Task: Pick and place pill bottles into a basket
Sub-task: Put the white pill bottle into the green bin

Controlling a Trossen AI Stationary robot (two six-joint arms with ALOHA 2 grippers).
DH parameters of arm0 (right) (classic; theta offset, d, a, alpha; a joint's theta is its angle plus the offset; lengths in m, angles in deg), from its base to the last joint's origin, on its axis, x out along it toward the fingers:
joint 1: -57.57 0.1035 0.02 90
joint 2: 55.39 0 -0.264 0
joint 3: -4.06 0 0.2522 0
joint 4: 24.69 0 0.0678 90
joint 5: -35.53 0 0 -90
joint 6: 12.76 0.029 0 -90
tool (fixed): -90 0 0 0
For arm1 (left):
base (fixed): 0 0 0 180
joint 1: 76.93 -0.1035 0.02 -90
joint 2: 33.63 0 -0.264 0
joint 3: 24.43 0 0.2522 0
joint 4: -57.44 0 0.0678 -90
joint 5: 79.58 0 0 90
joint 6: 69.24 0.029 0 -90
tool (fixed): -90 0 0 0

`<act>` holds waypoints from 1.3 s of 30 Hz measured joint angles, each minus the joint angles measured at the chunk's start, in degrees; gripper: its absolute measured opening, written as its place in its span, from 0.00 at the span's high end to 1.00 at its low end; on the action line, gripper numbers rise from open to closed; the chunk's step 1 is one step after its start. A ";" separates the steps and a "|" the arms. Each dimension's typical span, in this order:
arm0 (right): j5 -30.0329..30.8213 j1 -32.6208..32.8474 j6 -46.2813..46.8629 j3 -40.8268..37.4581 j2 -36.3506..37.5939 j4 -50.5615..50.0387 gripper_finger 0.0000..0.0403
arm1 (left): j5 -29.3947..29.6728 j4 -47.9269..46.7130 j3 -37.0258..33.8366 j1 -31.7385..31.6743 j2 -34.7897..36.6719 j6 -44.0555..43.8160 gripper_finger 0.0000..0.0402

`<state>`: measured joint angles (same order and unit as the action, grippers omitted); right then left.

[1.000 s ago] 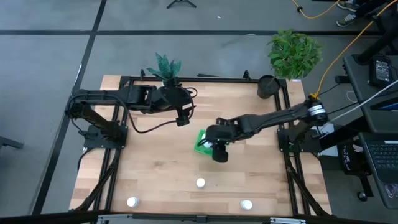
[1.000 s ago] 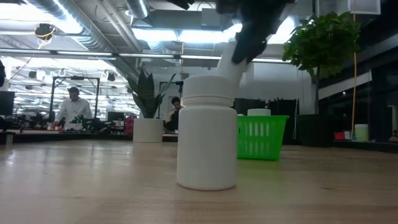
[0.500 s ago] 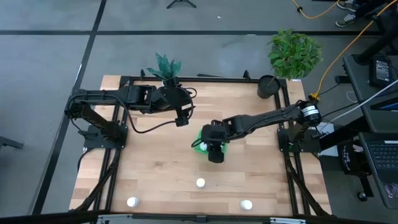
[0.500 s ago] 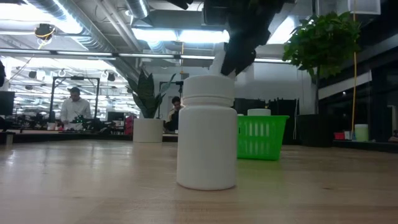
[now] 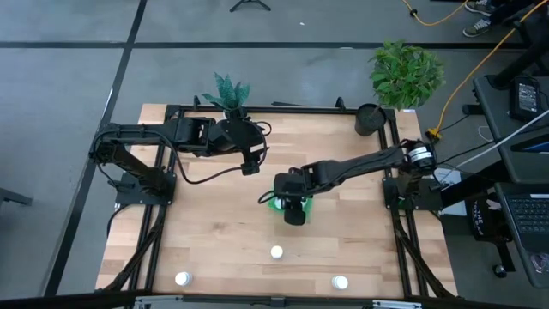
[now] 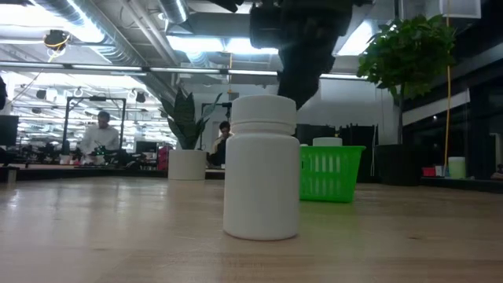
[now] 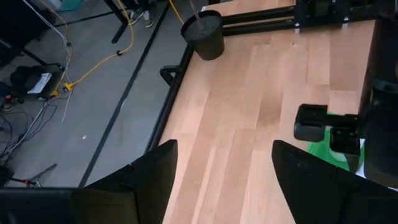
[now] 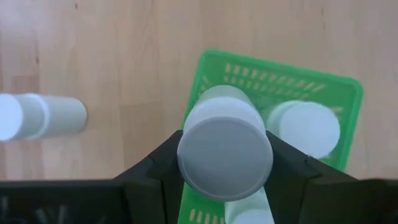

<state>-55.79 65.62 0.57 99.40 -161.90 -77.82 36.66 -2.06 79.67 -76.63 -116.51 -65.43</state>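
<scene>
My right gripper has the white pill bottle, which hangs over the green tray now. It will let go of the bottle between the two other bottles in the green tray (image 5: 292, 202) (image 8: 272, 171).
My right gripper (image 5: 294, 209) hangs over the green tray (image 5: 274, 204), shut on a white pill bottle (image 8: 225, 155) whose cap faces the wrist camera. Another bottle (image 8: 308, 127) stands in the tray (image 8: 280, 78), and part of a third shows at its edge (image 8: 249, 213). One bottle stands on the table beside the tray (image 8: 43, 116). Two more bottles stand near the front edge (image 5: 276, 252), (image 5: 182, 278), (image 5: 340, 281). My left gripper (image 5: 254, 163) waits open and empty above the table, just left of my right gripper; it also shows in its wrist view (image 7: 224, 183). My right gripper pinches the bottle between its two fingers (image 8: 163, 167), one on each side of its upper part by the cap (image 8: 186, 134). The fingers come from above, pointing down, along the bottle. The bottle is lifted clear above the tray, cap up, slightly tilted.
A black round pot (image 5: 369, 118) stands at the far right corner and a white plant pot (image 5: 230, 107) at the far edge. In the low view one bottle (image 6: 261, 167) stands close to the camera, in front of the tray (image 6: 330, 174). People sit in the room behind.
My right gripper has gone a little toward the table's left edge with the bottle, staying over the tray. In the low view the tilted held bottle has passed out of sight behind the gripper.
</scene>
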 joint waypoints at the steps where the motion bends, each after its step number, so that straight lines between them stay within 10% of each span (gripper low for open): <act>1: 0.00 -0.04 0.01 0.00 -0.30 -0.46 0.59 | -0.05 -0.14 0.00 0.00 0.00 0.00 0.37; 39: -0.62 -1.05 -0.33 -0.39 -2.99 -7.32 0.59 | -0.63 -0.37 0.00 0.07 -0.02 0.87 0.37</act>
<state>-56.41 64.57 0.24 99.01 -164.88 -85.15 36.02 -2.43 79.67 -76.56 -116.53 -64.56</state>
